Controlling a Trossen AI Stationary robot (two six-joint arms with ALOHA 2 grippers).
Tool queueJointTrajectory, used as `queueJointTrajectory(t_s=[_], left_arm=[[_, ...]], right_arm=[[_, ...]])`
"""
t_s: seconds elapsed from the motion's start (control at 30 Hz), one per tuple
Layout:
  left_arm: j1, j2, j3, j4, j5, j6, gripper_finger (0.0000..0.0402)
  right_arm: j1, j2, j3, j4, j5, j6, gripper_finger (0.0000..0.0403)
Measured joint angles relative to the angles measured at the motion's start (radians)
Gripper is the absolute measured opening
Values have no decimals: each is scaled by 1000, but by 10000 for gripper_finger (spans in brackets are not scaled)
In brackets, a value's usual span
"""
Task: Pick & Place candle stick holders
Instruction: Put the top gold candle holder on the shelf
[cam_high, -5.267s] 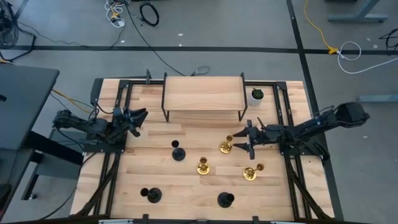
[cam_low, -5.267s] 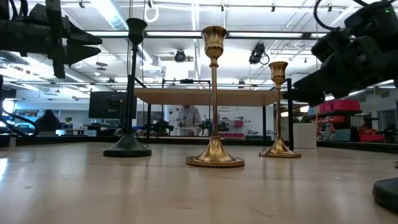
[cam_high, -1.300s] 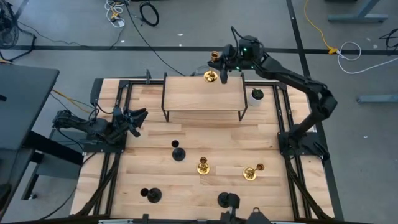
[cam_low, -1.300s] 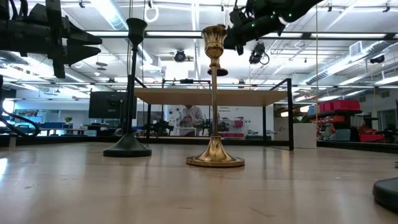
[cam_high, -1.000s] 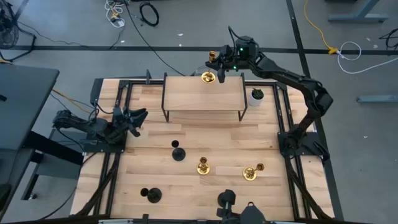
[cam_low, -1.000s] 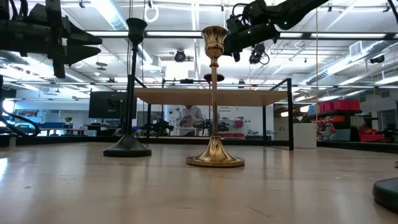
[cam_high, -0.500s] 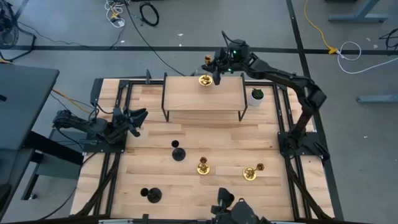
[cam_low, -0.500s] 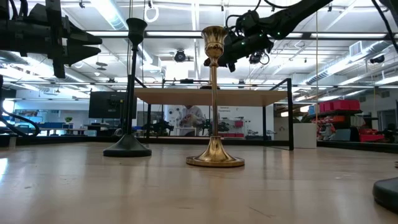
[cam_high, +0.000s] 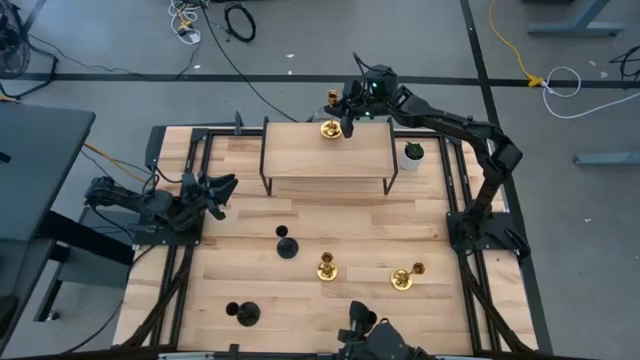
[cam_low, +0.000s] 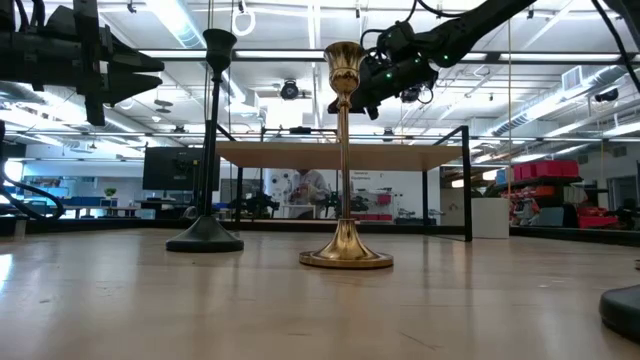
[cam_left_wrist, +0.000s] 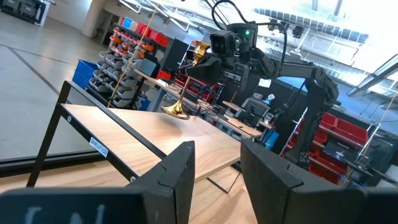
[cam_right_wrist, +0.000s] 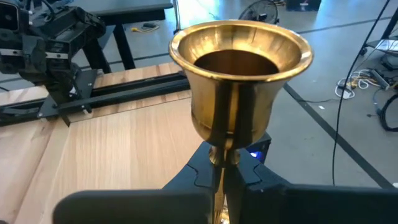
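I should use my right gripper to set the gold candle stick holder down on the wooden shelf (cam_high: 328, 131), near the middle of its far edge.
My right gripper (cam_high: 345, 112) is over the far edge of the wooden shelf (cam_high: 325, 160), shut on a gold candle stick holder (cam_high: 331, 118). The holder's round base (cam_left_wrist: 176, 112) is at the shelf top. I cannot tell whether it touches. Two more gold holders (cam_high: 326, 267) (cam_high: 403, 278) stand on their bases on the table. Three black ones (cam_high: 287, 245) (cam_high: 245, 313) stand there too. My left gripper (cam_high: 222, 190) waits open at the table's left side. My right gripper pinches the holder's thin stem (cam_right_wrist: 222, 163) between its two fingers, just under the top cup (cam_right_wrist: 239, 74). The fingers come from the table's right, about level, and lie across the stem. The holder leans a little, cup up.
A small white pot with a green plant (cam_high: 413, 152) stands on the table right of the shelf. Black frame rails (cam_high: 190, 250) run along both sides of the table. A dark shape (cam_high: 375, 335) shows at the near edge. A person shows in the room beyond.
My right gripper has carried the gold holder a little to the left over the shelf's far edge. It has also risen, so the base has come up to the shelf top. It has stayed closed on the stem.
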Motion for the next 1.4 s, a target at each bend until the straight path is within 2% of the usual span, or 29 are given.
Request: queueJointTrajectory(t_s=[0.57, 1.4], left_arm=[[0, 0, 0, 0, 0, 0, 131], [0, 0, 0, 0, 0, -1, 131]], right_arm=[[26, 0, 0, -24, 86, -26, 5], [30, 36, 0, -12, 78, -31, 8]])
